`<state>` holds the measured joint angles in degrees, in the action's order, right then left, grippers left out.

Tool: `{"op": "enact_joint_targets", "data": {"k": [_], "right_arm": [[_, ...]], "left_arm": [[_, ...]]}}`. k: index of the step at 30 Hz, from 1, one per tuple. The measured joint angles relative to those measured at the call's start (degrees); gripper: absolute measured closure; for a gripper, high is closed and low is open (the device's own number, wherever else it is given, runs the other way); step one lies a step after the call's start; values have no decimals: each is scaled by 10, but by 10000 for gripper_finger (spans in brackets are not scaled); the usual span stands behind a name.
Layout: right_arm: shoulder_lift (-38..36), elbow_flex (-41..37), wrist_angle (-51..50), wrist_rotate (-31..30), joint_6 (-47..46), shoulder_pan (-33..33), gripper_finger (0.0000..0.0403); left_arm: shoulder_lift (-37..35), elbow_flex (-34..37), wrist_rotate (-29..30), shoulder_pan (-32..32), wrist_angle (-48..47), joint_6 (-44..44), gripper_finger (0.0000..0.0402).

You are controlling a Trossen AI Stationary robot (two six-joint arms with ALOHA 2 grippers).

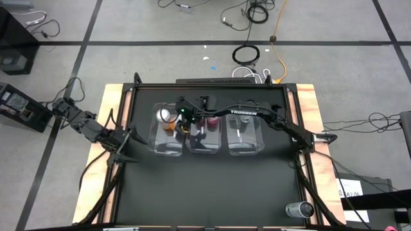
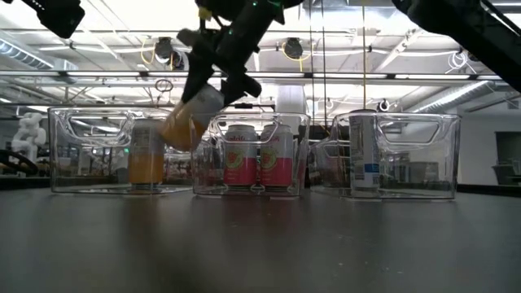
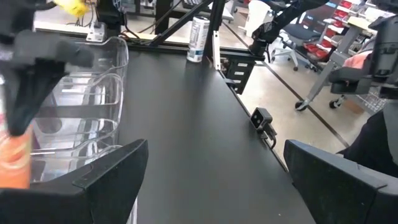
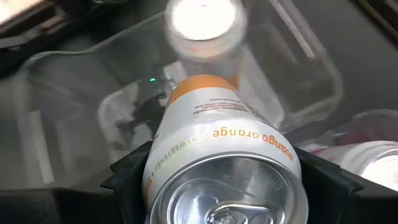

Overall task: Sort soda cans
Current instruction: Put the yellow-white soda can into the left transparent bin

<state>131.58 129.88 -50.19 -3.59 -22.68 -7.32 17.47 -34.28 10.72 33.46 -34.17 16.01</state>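
Observation:
My right gripper is holding the soda can. It will let go of the can beside the orange can standing in the clear bin (image 1: 172, 120) (image 4: 261, 93).
My right gripper (image 1: 183, 119) hangs over the left clear bin (image 1: 168, 146), shut on a white and orange soda can (image 2: 192, 119). A second orange can (image 2: 146, 161) stands on its base in that bin; the right wrist view shows its silver top (image 4: 203, 21) beyond the held can. Two pink cans (image 2: 259, 159) stand in the middle bin. A silver can (image 2: 364, 155) stands in the right bin. Another silver-topped can (image 1: 299, 208) stands at the table's near right corner. My left gripper (image 1: 126, 138) waits open at the table's left edge, touching nothing. My right gripper pinches the orange can by its upper body, just below the silver top (image 4: 186, 168), one finger (image 4: 130, 171) on each side. It comes from above, slanting. The can is lifted clear and tilted, its orange lower end (image 2: 172, 132) pointing down at the left bin.
The three clear bins stand side by side across the middle of the black table (image 1: 212, 192). The right arm (image 1: 270, 119) stretches over the middle and right bins. Bare tabletop lies on the near side of the bins. Cables and floor surround the table.

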Motion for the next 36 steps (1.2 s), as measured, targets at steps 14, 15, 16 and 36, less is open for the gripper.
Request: {"op": "enact_joint_targets", "data": {"k": [14, 15, 16, 36], "right_arm": [[16, 0, 16, -21, 26, -31, 122], [19, 0, 18, -16, 26, -31, 122], [24, 0, 24, -11, 26, -31, 122], [62, 0, 48, -17, 24, -32, 114]], "left_arm": [[0, 0, 44, 0, -46, 28, 18], [0, 0, 44, 0, -47, 30, 18], [0, 0, 44, 0, -46, 30, 18], [3, 75, 46, 0, 33, 37, 18]]}}
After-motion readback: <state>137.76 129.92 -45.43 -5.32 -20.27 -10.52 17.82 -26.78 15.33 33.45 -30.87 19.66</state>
